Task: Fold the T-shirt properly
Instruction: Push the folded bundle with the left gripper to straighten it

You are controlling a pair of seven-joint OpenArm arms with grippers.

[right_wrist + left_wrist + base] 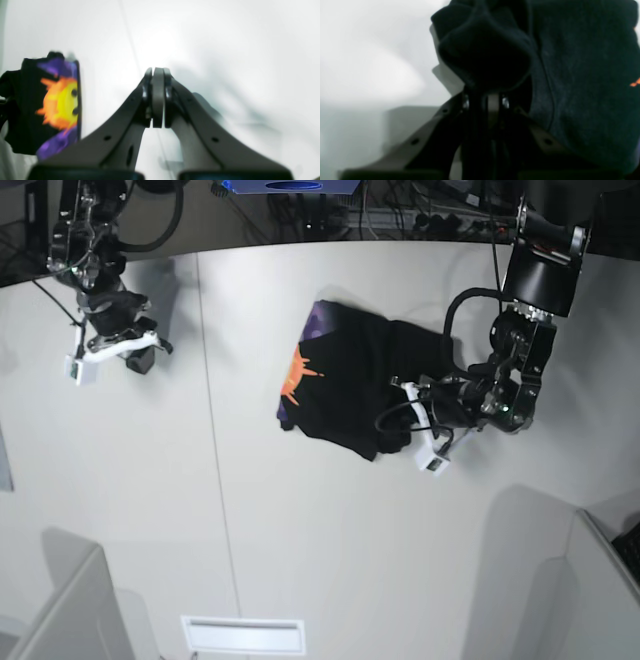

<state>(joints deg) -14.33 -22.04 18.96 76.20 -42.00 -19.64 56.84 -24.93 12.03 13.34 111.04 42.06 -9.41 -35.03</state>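
Observation:
The robot's left gripper needs to release the black T-shirt nearer the thin seam, centred around the spot (309, 372) under the T-shirt's orange print.
The black T-shirt (350, 385) lies bunched and partly folded on the white table (300, 520), its orange and purple print (300, 375) facing up at its left edge. My left gripper (402, 415) sits at the shirt's right side. In the left wrist view the left gripper (492, 98) has its jaws pressed together on a dark fold of the T-shirt (570, 75), which bulges over the tips. My right gripper (158, 72) is shut with nothing in it, well away at the table's far left (138, 360). From there the T-shirt's print (60, 100) shows at a distance.
A thin seam (215, 440) runs down the table left of the shirt. White partition panels stand at the lower left (60, 610) and lower right (540, 580). A slotted plate (243, 635) lies at the front edge. Cables and equipment crowd the back edge (400, 215).

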